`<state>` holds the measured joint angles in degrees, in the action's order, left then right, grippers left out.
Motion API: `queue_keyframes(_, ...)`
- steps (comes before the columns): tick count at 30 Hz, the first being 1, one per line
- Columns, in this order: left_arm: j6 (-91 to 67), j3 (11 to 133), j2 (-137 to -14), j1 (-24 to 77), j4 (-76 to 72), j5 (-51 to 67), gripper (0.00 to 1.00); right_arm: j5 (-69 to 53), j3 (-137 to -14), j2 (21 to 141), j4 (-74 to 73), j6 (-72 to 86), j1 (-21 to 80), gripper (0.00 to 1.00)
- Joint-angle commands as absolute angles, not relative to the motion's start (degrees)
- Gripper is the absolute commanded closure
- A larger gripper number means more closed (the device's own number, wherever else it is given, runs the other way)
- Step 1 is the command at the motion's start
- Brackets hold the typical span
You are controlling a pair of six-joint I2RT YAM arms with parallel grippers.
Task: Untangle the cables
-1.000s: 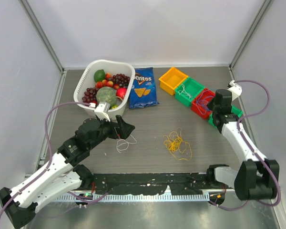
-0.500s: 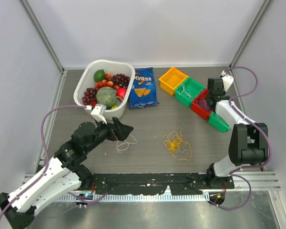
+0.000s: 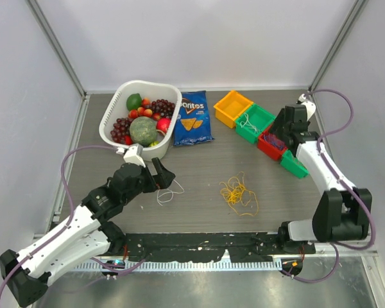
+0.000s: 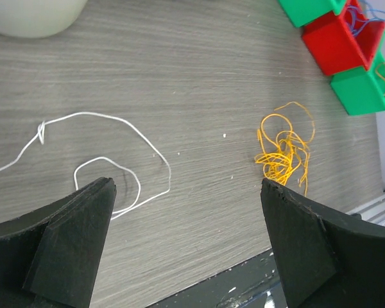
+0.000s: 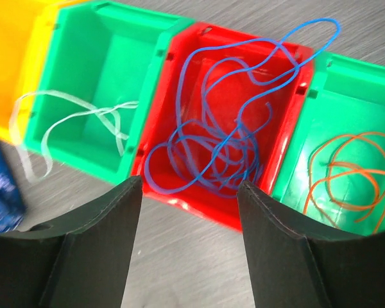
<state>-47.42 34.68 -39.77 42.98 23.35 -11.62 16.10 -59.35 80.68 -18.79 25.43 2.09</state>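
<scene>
Next, my left gripper goes to the loose white cable's outer bend (image 3: pixel 183 190) (image 4: pixel 170 184), on the side facing the yellow cable bundle. It should close there.
A tangled yellow cable bundle (image 3: pixel 239 194) (image 4: pixel 283 151) lies mid-table. To its left a loose white cable (image 3: pixel 169 191) (image 4: pixel 90 114) sits just ahead of my left gripper (image 3: pixel 165 174) (image 4: pixel 187 186), which is open and holds nothing. My right gripper (image 3: pixel 277 131) (image 5: pixel 189 186) hovers open over the near edge of the red bin (image 5: pixel 289 167), empty. A blue cable (image 5: pixel 231 147) is coiled in that bin. Another white cable (image 5: pixel 83 119) lies in the green bin (image 5: pixel 70 58) beside it. An orange cable (image 5: pixel 353 167) lies in the other green bin (image 5: pixel 366 96).
A white basket (image 3: pixel 107 122) of fruit stands at the back left, with a blue Doritos bag (image 3: pixel 192 119) beside it. An orange-yellow bin (image 3: pixel 233 108) heads the row of bins. A black strip (image 3: pixel 199 244) runs along the near edge.
My right gripper has shifted only slightly above the red bin and has opened. My left arm has shifted slightly, still open by the white cable.
</scene>
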Motion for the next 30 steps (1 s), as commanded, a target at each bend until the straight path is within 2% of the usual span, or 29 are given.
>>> queue_keyframes(1, -53.08, 32.96, -39.73, 42.71, 25.66, -13.89, 0.01, 9.5, -56.43, 71.3, -18.28, 24.79, 6.58, 0.34)
queue_keyframes(5, -55.19, 29.1, -39.55, 42.71, 24.53, -12.83, 0.1, 4.23, -51.52, 67.07, -14.52, 23.12, 20.54, 0.34)
queue_keyframes(8, -56.16, 26.29, -41.21, 42.8, 21.37, -11.61, 0.19, -4.9, -45.38, 65.74, -6.28, 25.57, 30.47, 0.34)
queue_keyframes(13, -51.95, 25.57, -50.86, 42.8, 13.54, -4.84, 0.14, -10.99, -39.99, 68.28, 4.39, 30.67, 40.76, 0.34)
queue_keyframes(16, -49.75, 27.41, -58.68, 43.59, 12.83, -5.18, 0.16, -9.76, -39.12, 68.82, 4.48, 31.11, 42.71, 0.34)
queue_keyframes(18, -48.78, 28.91, -63.08, 44.29, 11.87, -5.1, 0.27, -9.23, -37.8, 66.72, 4.4, 31.03, 42.71, 0.34)
queue_keyframes(21, -48.25, 31.9, -68.01, 46.22, 8.89, -4.13, 0.52, -5.21, -36.39, 62.76, 2.56, 29.97, 42.71, 0.34)
queue_keyframes(23, -47.9, 34.96, -71.26, 48.07, 7.74, -3.96, 0.75, -2.22, -36.21, 59.69, -1.73, 29.27, 42.71, 0.34)
queue_keyframes(24, -47.81, 36.89, -72.32, 48.77, 7.39, -3.17, 0.9, -1.33, -36.12, 57.68, -2.45, 28.66, 42.71, 0.34)
queue_keyframes(25, -47.81, 39.09, -73.64, 49.65, 7.21, -2.29, 0.98, 1.9, -35.95, 56.7, -4.29, 28.65, 42.71, 0.34)
queue_keyframes(30, -47.64, 48.32, -76.11, 53.7, 5.1, 3.16, 1.0, 11.76, -35.77, 51.16, -9.22, 28.48, 42.37, 0.32)
